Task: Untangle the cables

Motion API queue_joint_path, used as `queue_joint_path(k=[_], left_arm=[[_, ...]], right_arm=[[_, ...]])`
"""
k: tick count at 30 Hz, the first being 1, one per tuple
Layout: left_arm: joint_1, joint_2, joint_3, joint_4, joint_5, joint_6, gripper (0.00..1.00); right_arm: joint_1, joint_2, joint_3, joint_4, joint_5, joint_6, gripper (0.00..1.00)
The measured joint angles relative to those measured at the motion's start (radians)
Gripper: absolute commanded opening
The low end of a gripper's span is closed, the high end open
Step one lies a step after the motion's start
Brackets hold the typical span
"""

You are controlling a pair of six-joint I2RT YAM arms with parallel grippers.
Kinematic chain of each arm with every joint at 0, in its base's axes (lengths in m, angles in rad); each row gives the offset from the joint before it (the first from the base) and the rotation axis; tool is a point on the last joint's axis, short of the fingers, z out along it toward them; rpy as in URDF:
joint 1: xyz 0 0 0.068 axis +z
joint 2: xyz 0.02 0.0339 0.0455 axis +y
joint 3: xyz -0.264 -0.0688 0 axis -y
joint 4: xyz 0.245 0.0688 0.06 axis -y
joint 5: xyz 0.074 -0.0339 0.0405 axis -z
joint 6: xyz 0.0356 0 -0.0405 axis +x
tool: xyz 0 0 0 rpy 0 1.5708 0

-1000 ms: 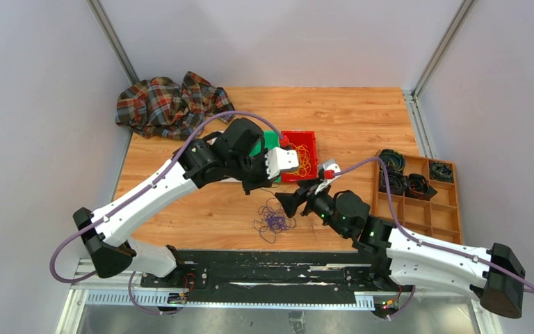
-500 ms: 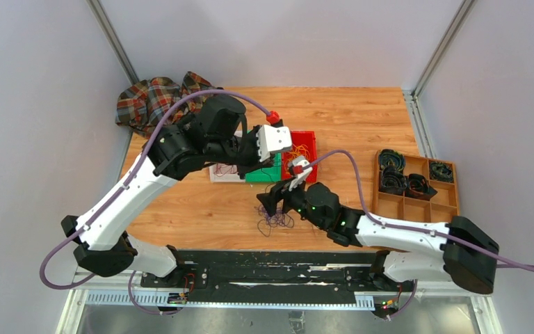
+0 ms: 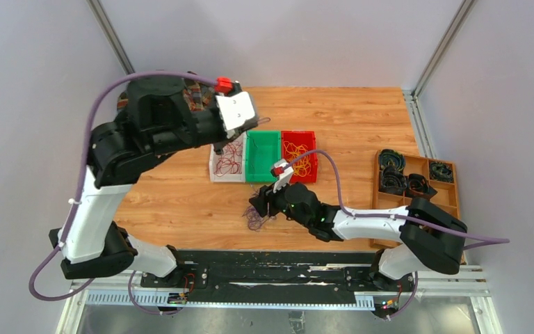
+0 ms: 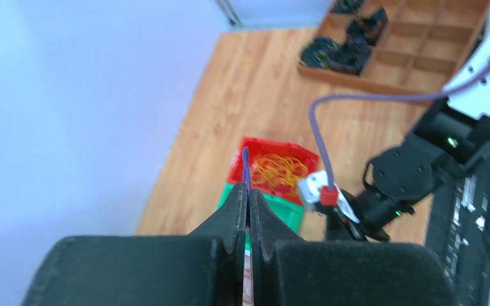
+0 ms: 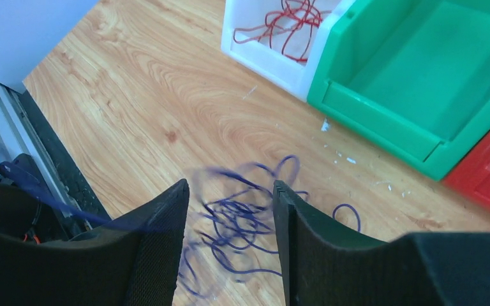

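Observation:
My right gripper needs to open wider, grab the tangle (image 5: 238, 222) and pull it clear of the purple cable, because the purple cable in my left gripper runs into it.
A tangle of thin purple cables (image 3: 255, 220) lies on the wooden table in front of three bins. My right gripper (image 3: 257, 206) hangs low over it. In the right wrist view its fingers stand apart around the purple tangle (image 5: 245, 223), open (image 5: 230, 191). My left gripper (image 3: 255, 122) is raised high above the bins, shut (image 4: 247, 192) on one purple strand (image 4: 245, 164) that sticks up past its tips. Red cables (image 3: 228, 160) lie in the white bin (image 3: 213, 167). Yellow cables (image 3: 297, 157) fill the red bin (image 3: 313, 139). The green bin (image 3: 263, 149) between them looks empty.
A wooden organiser tray (image 3: 425, 209) with black coils (image 3: 392, 161) sits at the right edge. A plaid cloth (image 3: 196, 94) shows at the back left behind the left arm. Grey walls close in on both sides. A black rail (image 3: 271, 263) runs along the near edge.
The left arm has lifted up and back to the left with the strand pinched. The right arm has reached left and down over the purple tangle, and its jaws have narrowed.

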Motion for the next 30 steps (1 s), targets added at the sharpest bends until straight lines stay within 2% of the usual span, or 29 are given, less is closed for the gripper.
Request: queue_joint_path(k=[9,15,17,22,26,30], left_arm=[[0.0,0.065,0.294,0.016,-0.114,0.037,0.01],[0.0,0.046,0.286,0.147,-0.179,0.059,0.0],[0.0,0.031,0.267,0.201,-0.193,0.063,0.01],[0.0,0.0,0.249,0.293,-0.203,0.072,0.0],[0.0,-0.02,0.231,0.321,-0.2,0.074,0.01],[0.0,-0.021,0.226,0.33,-0.192,0.074,0.01]], right_arm=[[0.0,0.027,-0.091,0.041,0.001,0.052,0.5],[0.0,0.027,-0.129,0.05,0.001,0.071,0.5],[0.0,0.026,-0.144,0.052,0.001,0.075,0.55],[0.0,-0.05,-0.172,0.002,0.01,0.071,0.78],[0.0,-0.23,-0.132,-0.077,0.018,0.027,0.81],[0.0,-0.277,0.017,-0.114,0.019,-0.047,0.83]])
